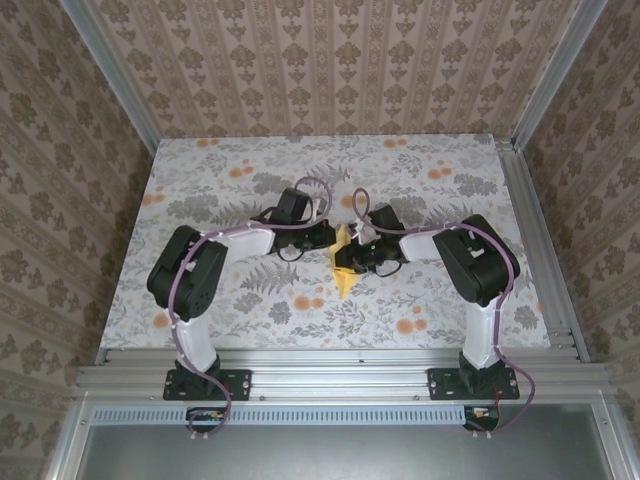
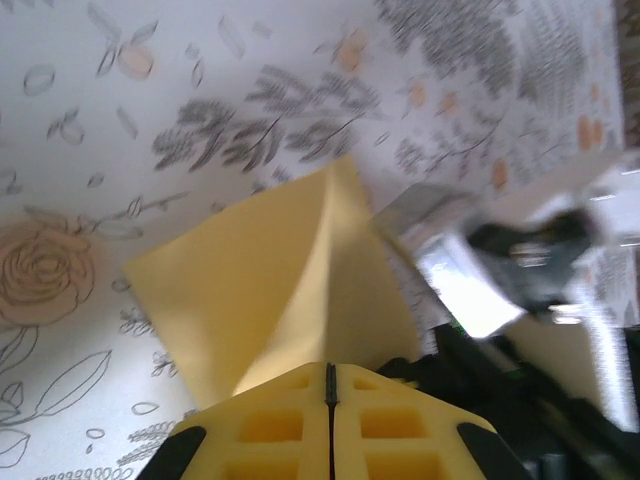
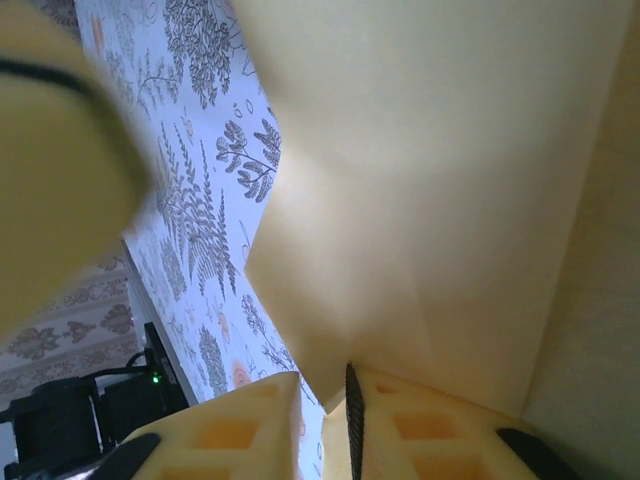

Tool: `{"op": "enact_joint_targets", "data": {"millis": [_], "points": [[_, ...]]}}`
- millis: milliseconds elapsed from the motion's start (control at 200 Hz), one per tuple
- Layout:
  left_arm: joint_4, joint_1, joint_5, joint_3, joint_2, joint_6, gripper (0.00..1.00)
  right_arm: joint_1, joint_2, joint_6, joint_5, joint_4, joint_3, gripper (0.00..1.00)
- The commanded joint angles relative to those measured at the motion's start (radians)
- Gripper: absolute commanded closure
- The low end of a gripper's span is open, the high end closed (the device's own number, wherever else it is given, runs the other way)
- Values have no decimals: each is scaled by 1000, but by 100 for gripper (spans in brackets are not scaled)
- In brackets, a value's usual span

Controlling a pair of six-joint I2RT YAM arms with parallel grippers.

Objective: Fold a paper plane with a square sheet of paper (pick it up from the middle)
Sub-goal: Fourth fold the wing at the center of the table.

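Observation:
My left gripper's fingers are shut, clear of the gaping flap of the sheet. I should open them and pinch the flap's near end point(image 2: 238, 386) beside my right gripper.
The pale-yellow sheet of paper point(image 1: 344, 275) hangs folded between my two grippers at the table's middle, with a pointed end toward the near edge. In the left wrist view the sheet of paper point(image 2: 270, 270) fans out from my left gripper point(image 2: 330, 368), whose jaws are pressed together on its creased end. My left gripper point(image 1: 330, 236) and right gripper point(image 1: 354, 252) nearly meet. In the right wrist view a corner of the paper point(image 3: 430, 200) dips into my right gripper point(image 3: 322, 378). It lies against the right finger, with a gap to the left finger. The right gripper point(image 2: 480, 270) shows blurred beside the paper.
The table point(image 1: 250, 170) has a floral cloth with orange flower prints. An aluminium rail point(image 1: 330, 365) runs along the near edge, and frame posts stand at the back corners. Patterned walls enclose three sides. A blurred yellow shape point(image 3: 60, 150) sits close to the right wrist lens.

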Motion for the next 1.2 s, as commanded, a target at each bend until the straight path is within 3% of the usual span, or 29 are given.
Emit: {"op": "enact_joint_targets", "data": {"millis": [0,245,460,875,1195], "points": [[-50,-4,25,-2,30,31,94,-7,-2,4,60,-35,-36,81],[-40,-9,57,-26,37,53,95,-9,-13,6,65,-45,-37,89],[-64,-20,57,-33,28,75,95,-12,-33,8,69,-45,-40,91],[-231,-36,-110,-42,-111,61,67,-18,-31,7,70,-47,-45,92],[-182,-73,-131,-69,-79,-59,65,-18,-32,15,62,-31,-47,92]]}}
